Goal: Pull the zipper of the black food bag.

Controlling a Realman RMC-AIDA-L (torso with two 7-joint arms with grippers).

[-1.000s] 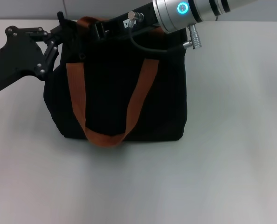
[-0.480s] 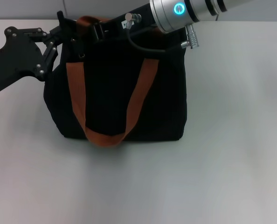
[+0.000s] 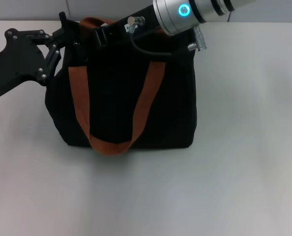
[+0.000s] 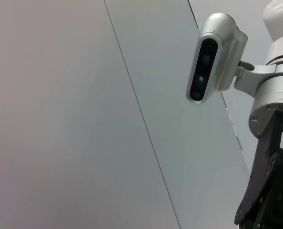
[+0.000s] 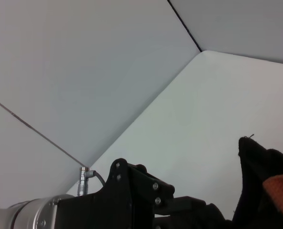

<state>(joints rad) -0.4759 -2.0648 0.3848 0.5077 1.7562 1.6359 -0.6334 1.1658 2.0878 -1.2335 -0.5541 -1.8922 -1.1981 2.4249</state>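
Note:
My right gripper is to release the zipper pull. It will let go above the brown-orange strap side farthest from my left gripper (image 3: 153,45).
The black food bag (image 3: 116,98) stands upright on the white table in the head view, with brown-orange strap handles (image 3: 79,98) hanging down its front. My left gripper (image 3: 67,30) is at the bag's top left corner, its fingers closed on the rim there. My right gripper (image 3: 98,33) reaches in from the right across the bag's top rim and sits near the left end. The zipper is hidden behind the right gripper and the dark fabric. The right wrist view shows a raised bag corner (image 5: 263,167) and a bit of strap (image 5: 279,188).
The white table (image 3: 244,147) lies open in front of and to the right of the bag. A grey wall (image 5: 84,71) stands behind the table. A black cable (image 3: 151,49) loops from my right wrist over the bag's top. The left wrist view shows the right arm's wrist camera (image 4: 213,57).
My right arm has slid a little to the left along the bag's top rim. The left gripper and the bag have stayed in place.

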